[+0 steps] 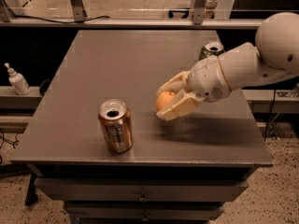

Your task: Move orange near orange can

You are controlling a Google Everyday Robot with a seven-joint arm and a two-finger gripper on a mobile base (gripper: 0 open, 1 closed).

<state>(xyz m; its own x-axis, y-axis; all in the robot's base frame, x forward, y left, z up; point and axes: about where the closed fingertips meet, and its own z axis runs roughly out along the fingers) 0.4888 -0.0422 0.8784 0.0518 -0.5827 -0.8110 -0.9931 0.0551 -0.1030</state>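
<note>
My gripper is going to let go of the orange on the grey table, snug (pixel 141 132) against the side of the orange can that faces the gripper.
The orange (pixel 163 100) is a small round fruit held between the pale fingers of my gripper (pixel 171 99), just above the table top at centre right. The gripper is shut on it and comes in from the right on a white arm (pixel 243 69). The orange can (pixel 115 125) stands upright near the table's front edge, left of the gripper, with its silver top open. A gap of about one can width lies between the orange and the can.
A green can (pixel 210 50) stands at the table's right side, behind the arm. The grey table (pixel 117 64) ends in a front edge just below the orange can. A white bottle (pixel 17 80) stands on a ledge at far left.
</note>
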